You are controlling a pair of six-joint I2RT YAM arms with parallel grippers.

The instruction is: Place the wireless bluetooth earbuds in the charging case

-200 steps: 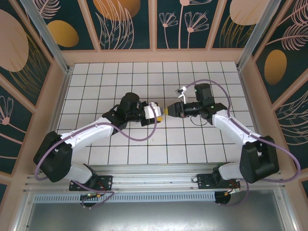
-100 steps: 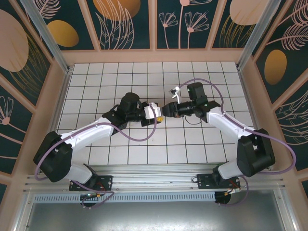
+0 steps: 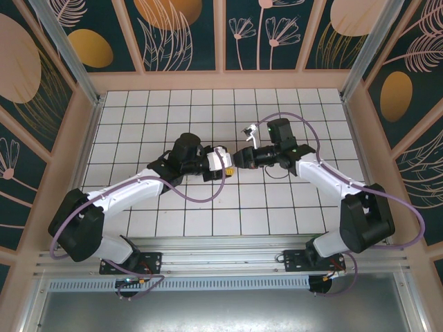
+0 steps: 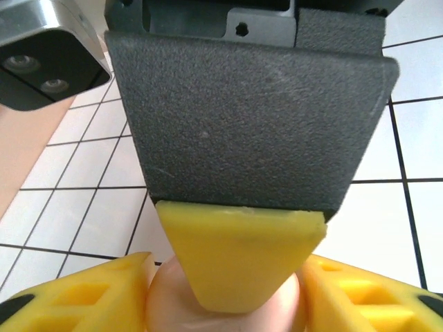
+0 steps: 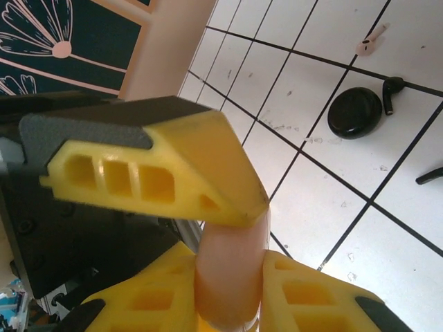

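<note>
Next, I open my left gripper and take the pink charging case by its flat sides (image 4: 271, 310), since it now spans the case's wide edges, crosswise to my right gripper.
The pink charging case (image 5: 230, 273) hangs above the table where both arms meet. My right gripper (image 5: 232, 257) is shut on it, one yellow finger on each side. In the left wrist view the same pink case (image 4: 168, 301) sits between my left gripper's (image 4: 225, 287) yellow fingers, also shut on it, with a right finger pressed across its top. From above, the left gripper (image 3: 226, 168) and right gripper (image 3: 239, 158) touch tip to tip. A pink earbud (image 5: 369, 43) lies on the white tiles beyond. Whether the case lid is open is hidden.
A black round case (image 5: 354, 113) lies on the tiles with a black earbud (image 5: 392, 90) beside it; another dark piece (image 5: 429, 176) lies nearer the view's right edge. Wooden walls (image 3: 221, 81) ring the tiled table.
My right gripper has swung left and closed the gap to the left gripper, so both sets of fingers now meet on the pink case. The left arm has stayed still.
</note>
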